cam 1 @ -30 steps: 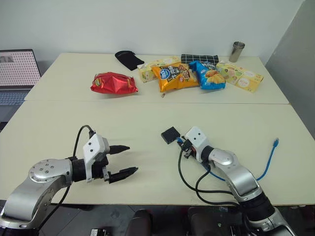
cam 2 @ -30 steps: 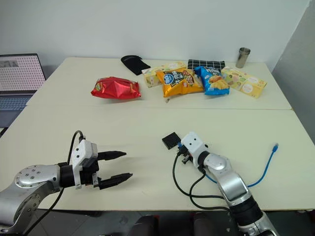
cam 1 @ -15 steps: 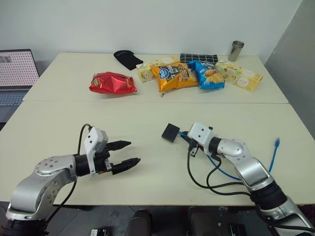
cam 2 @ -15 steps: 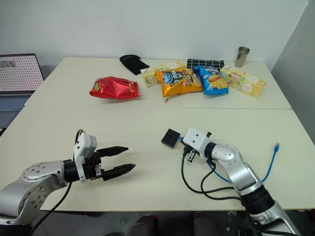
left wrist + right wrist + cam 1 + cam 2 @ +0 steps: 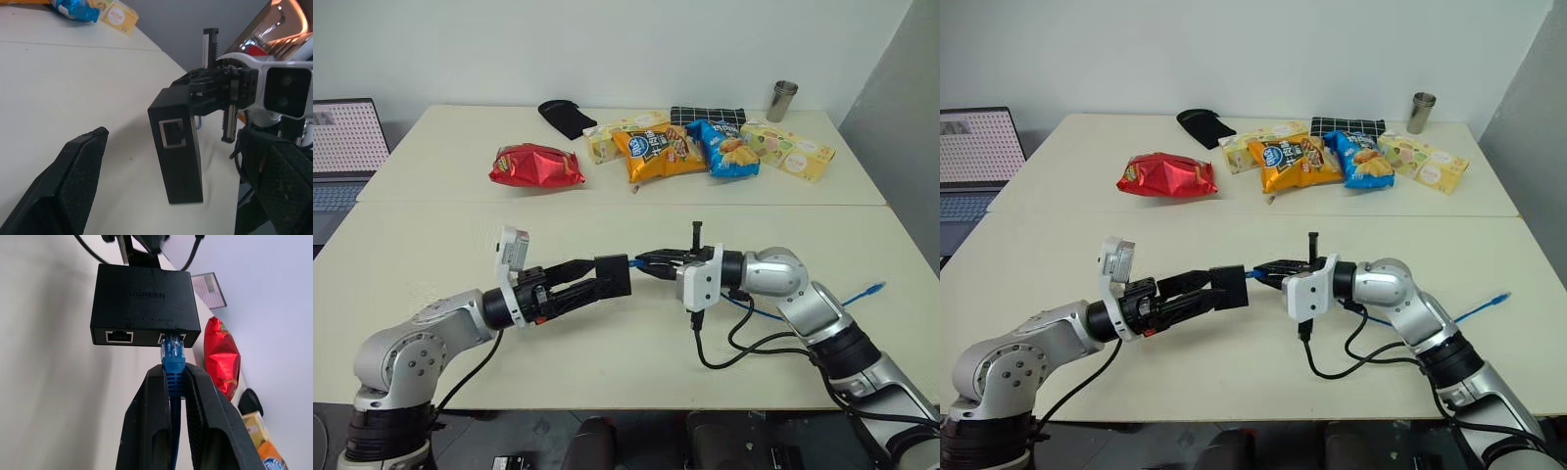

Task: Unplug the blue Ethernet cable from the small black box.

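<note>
My right gripper is pinching the blue boot by its sides. Once my left gripper holds the box, I next turn my right gripper and pinch across the latch (image 5: 172,348).
The small black box (image 5: 613,276) hangs above the table, carried only by the blue Ethernet cable (image 5: 173,363), whose plug sits in one of its two side ports. My right gripper (image 5: 174,376) points toward the left arm and is shut on the cable's blue boot just behind the plug. My left gripper (image 5: 173,134) is open. One of its fingers (image 5: 68,191) stands on each side of the box (image 5: 178,147) with clear gaps, not touching it. The rest of the cable (image 5: 867,291) trails off to the right over the table.
Black arm cables (image 5: 744,348) loop on the table under my right arm. Along the far table lie a red bag (image 5: 536,164), several snack bags and boxes (image 5: 656,152), a black cloth (image 5: 566,117), a checked pouch (image 5: 709,116) and a metal cup (image 5: 784,101). A laptop (image 5: 347,137) stands at far left.
My right gripper rose and turned toward the left, lifting the box off the table by the cable. My left gripper moved up and to the right, bringing its open fingers around the box.
</note>
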Controlling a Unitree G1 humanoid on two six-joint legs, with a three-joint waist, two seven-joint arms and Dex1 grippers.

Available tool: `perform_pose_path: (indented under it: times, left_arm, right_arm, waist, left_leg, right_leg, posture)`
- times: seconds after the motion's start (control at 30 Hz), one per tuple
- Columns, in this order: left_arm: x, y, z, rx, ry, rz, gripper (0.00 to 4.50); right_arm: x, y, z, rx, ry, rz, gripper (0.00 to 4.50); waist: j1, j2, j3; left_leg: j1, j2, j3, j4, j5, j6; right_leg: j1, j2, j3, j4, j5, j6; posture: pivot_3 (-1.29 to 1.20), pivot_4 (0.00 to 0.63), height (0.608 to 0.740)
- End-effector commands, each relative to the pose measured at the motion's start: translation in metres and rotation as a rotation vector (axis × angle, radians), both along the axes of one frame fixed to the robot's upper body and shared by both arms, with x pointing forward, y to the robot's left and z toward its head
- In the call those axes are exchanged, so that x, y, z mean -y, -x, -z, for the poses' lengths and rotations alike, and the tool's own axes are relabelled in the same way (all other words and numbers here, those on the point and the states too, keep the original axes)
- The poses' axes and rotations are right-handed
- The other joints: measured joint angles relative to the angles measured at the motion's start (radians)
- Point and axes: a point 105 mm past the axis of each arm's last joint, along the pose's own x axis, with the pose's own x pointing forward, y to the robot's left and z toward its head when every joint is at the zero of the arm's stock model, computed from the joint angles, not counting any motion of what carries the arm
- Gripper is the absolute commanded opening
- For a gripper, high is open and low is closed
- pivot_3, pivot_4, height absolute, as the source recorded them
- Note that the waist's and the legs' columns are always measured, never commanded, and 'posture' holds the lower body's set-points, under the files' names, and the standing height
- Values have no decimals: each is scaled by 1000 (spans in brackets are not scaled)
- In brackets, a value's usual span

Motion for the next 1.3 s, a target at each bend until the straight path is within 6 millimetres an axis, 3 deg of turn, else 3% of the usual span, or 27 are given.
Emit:
perform_pose_path:
  times: [0.03,0.1,0.57,0.73,0.8,1.03,1.1,1.2,1.3]
  left_arm:
    - [2,2,-12,28,34,17,4155]
    - [2,3,-13,24,41,27,3952]
    - [2,2,-9,8,27,27,798]
    - [1,3,-6,-2,24,25,773]
    - [2,2,-6,-1,20,33,773]
    - [10,-2,-3,29,-32,98,773]
    - [13,-2,-3,70,-53,136,773]
    - [19,-1,-2,144,-73,212,773]
    - [20,0,-3,195,-51,265,773]
  right_arm:
    - [-7,5,-14,84,-30,-42,130]
    - [-9,5,-15,101,-36,-47,130]
    - [-10,7,-8,148,-19,-54,128]
    - [-10,12,-4,171,7,-83,128]
    - [-8,12,-6,184,8,-90,830]
    - [16,15,-5,56,59,-72,2465]
    - [26,19,-9,-122,28,-41,2887]
    - [36,31,-16,-534,-68,-1,2942]
    - [33,40,-24,-794,-165,3,2942]
  waist:
    - [0,0,0]
    - [0,0,0]
    - [0,0,0]
    - [0,0,0]
    - [0,0,0]
    - [5,0,0]
    - [4,0,0]
    - [5,0,0]
    - [1,1,1]
  left_leg:
    - [0,0,0,0,0,0]
    - [0,0,0,0,0,0]
    - [0,0,0,0,0,0]
    - [0,0,0,0,0,0]
    - [0,0,0,0,0,0]
    - [0,-1,0,0,0,0]
    - [0,-1,0,0,0,0]
    - [-1,0,-1,0,0,0]
    - [-1,0,-3,0,0,0]
  right_leg:
    - [0,0,0,0,0,0]
    - [0,0,0,0,0,0]
    - [0,0,0,0,0,0]
    - [0,0,0,0,0,0]
    - [0,0,0,0,0,0]
    - [0,0,0,0,0,0]
    - [1,0,0,0,0,0]
    - [1,0,0,-1,0,0]
    - [1,-1,1,-1,0,0]
  posture:
    - [0,150,740]
    - [0,150,740]
    - [0,150,740]
    - [0,150,740]
    - [0,150,740]
    - [0,150,740]
    - [0,150,740]
    - [0,150,740]
    - [0,150,740]
